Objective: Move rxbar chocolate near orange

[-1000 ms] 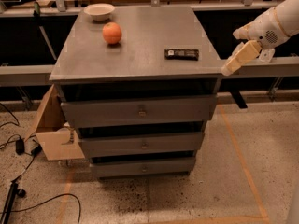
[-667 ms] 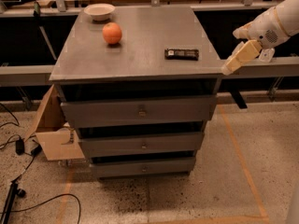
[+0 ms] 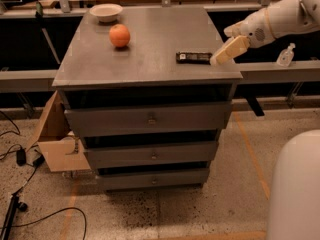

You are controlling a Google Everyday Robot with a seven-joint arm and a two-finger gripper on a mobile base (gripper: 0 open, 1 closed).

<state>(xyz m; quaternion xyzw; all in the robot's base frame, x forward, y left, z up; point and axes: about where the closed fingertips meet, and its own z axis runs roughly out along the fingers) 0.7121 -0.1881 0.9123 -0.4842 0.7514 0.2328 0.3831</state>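
Observation:
Next, my gripper goes to the middle of the rxbar chocolate [image 3: 196, 58] and closes there, between the bar's two ends.
The rxbar chocolate [image 3: 194, 57], a flat black bar, lies on the grey cabinet top [image 3: 150, 44] near its right front edge. The orange [image 3: 119, 35] sits on the top further back and to the left, well apart from the bar. My gripper [image 3: 222, 55], with tan fingers on a white arm coming in from the right, hangs over the cabinet's right edge just right of the bar's end, tips pointing down-left at it. It holds nothing.
A shallow white bowl [image 3: 106, 11] stands at the back left of the cabinet top. The cabinet has three drawers [image 3: 150, 119]. A cardboard box [image 3: 57, 144] and cables lie on the floor at left. A small bottle [image 3: 285, 55] stands on the right-hand ledge.
My gripper has moved left, from beside the cabinet's right edge to just next to the bar's right end. The bar and orange have not moved.

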